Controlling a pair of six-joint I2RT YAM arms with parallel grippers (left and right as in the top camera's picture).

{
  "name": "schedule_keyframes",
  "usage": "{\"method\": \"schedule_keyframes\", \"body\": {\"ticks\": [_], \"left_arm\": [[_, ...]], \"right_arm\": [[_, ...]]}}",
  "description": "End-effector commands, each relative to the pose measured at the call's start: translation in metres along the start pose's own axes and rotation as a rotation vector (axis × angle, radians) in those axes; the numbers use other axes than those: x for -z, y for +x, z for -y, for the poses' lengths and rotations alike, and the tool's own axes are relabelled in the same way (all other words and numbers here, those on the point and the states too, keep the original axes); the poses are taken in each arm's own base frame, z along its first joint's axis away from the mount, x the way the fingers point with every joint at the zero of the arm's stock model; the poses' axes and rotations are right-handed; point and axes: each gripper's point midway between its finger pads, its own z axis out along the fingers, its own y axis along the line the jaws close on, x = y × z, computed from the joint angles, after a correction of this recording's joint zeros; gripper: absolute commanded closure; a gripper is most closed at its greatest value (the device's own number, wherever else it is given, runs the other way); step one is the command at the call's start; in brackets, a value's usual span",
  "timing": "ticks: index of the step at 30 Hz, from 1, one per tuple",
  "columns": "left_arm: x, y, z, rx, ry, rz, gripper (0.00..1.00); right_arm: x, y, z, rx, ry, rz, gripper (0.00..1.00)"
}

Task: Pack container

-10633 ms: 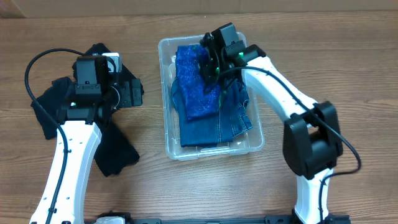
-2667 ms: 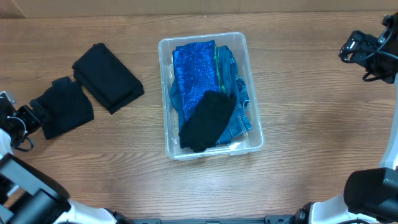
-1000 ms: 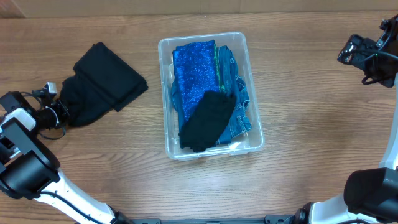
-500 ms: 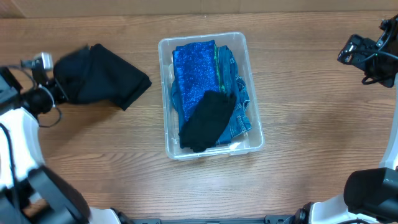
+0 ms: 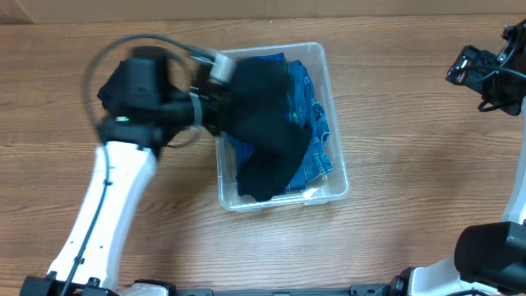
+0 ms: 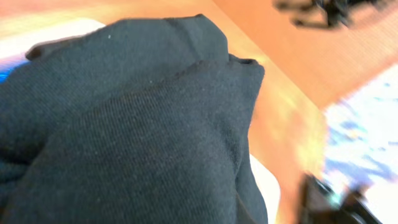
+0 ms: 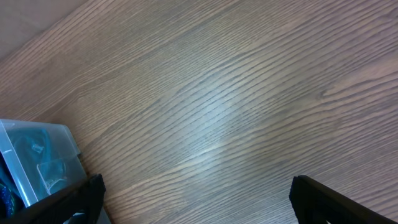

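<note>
Next, my left gripper lets go of the black cloth on the blue denim [image 5: 274,149], toward the container's near end.
The container [image 5: 335,186], a clear plastic bin, stands mid-table with blue denim [image 5: 316,131] and a black garment [image 5: 261,179] inside. Its corner [image 7: 38,155] shows at the left of the right wrist view. My left gripper [image 5: 215,107] hovers at the bin's left rim, shut on a black cloth [image 5: 265,103] that hangs over the bin's far half. That cloth [image 6: 124,124] fills the left wrist view and hides the fingers. My right gripper [image 5: 481,72] is far right, open over bare wood, nothing between its fingers [image 7: 68,202].
The left arm [image 5: 107,197] crosses the table's left side diagonally. A blurred dark shape [image 5: 107,89] sits beside its wrist; cloth or arm, I cannot tell. Bare wooden tabletop [image 7: 236,106] lies under the right gripper.
The left arm has swung fast from the table's left edge rightward to the container, carrying the black cloth over it. The right arm has moved from the container to the far right.
</note>
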Motion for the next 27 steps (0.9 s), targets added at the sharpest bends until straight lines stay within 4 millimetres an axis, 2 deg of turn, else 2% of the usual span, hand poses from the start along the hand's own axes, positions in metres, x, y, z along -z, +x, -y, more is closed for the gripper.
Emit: {"method": "schedule_keyframes", "body": {"ticks": [1, 6, 12, 15, 19, 22, 26, 27], "left_arm": [[-0.033, 0.02, 0.036, 0.007, 0.11, -0.108, 0.96], [-0.068, 0.063, 0.042, 0.101, 0.164, -0.273, 0.96], [-0.083, 0.104, 0.038, 0.267, 0.213, -0.423, 0.96], [-0.08, 0.117, 0.032, 0.329, 0.188, -0.475, 0.96], [-0.072, 0.126, 0.009, 0.33, 0.058, -0.505, 0.96], [-0.066, 0.132, -0.001, 0.352, 0.004, -0.529, 0.96], [-0.044, 0.155, -0.047, 0.33, -0.277, -0.621, 0.95], [-0.04, 0.156, -0.057, 0.313, -0.332, -0.626, 0.8]], "right_arm": [[0.003, -0.002, -0.001, -0.002, -0.007, 0.012, 0.0], [0.003, -0.002, -0.001, -0.002, -0.007, 0.013, 0.0], [0.003, -0.002, -0.001, -0.002, -0.007, 0.013, 0.0], [0.003, -0.002, -0.001, -0.002, -0.007, 0.013, 0.0], [0.003, -0.002, -0.001, -0.002, -0.007, 0.013, 0.0], [0.003, -0.002, -0.001, -0.002, -0.007, 0.013, 0.0], [0.003, -0.002, -0.001, -0.002, -0.007, 0.013, 0.0], [0.003, -0.002, -0.001, -0.002, -0.007, 0.014, 0.0]]}}
